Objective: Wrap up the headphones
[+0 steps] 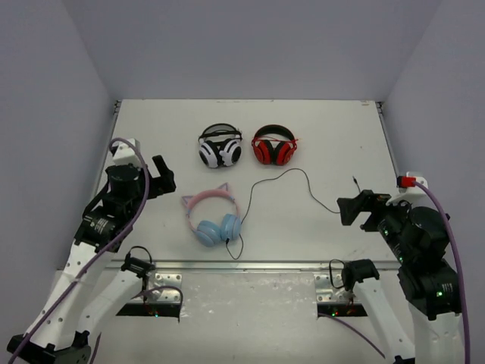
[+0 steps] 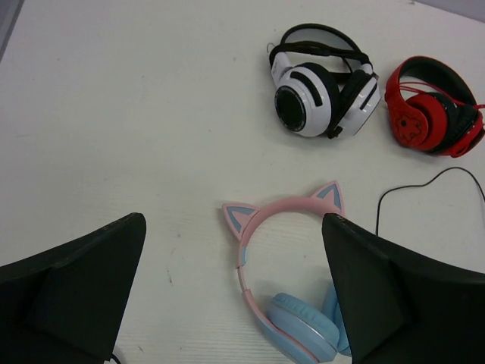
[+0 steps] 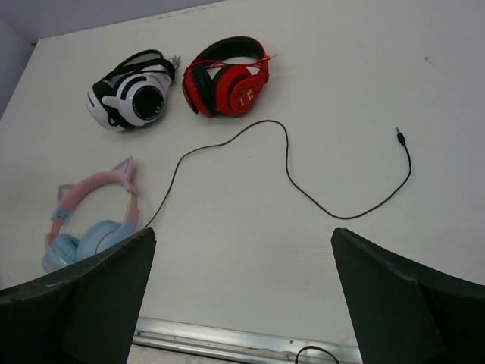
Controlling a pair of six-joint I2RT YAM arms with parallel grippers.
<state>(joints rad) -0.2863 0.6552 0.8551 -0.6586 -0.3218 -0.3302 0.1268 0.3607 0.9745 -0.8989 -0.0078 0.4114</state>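
The left gripper I have will close on the middle of the pink headband (image 1: 206,194) (image 2: 287,205), between the two cat ears of the headphones with light blue ear cups.
The headphones (image 1: 214,216), with a pink cat-ear headband and light blue ear cups, lie flat near the table's front, left of centre. Their thin black cable (image 1: 282,174) loops from the cups towards the back and to the right, ending in a plug (image 1: 355,180). My left gripper (image 1: 155,179) is open and empty, raised to the left of the headphones. In the left wrist view the headphones (image 2: 282,214) lie between and beyond the gripper (image 2: 233,226). My right gripper (image 1: 350,209) is open and empty, just right of the cable's loop. The right wrist view shows the gripper (image 3: 242,233), the headphones (image 3: 91,201) and the cable (image 3: 288,152).
White-and-black headphones (image 1: 220,146) and red-and-black headphones (image 1: 273,145) lie side by side at the back centre. A metal rail (image 1: 250,265) runs along the table's front edge. Grey walls close in the left, right and back.
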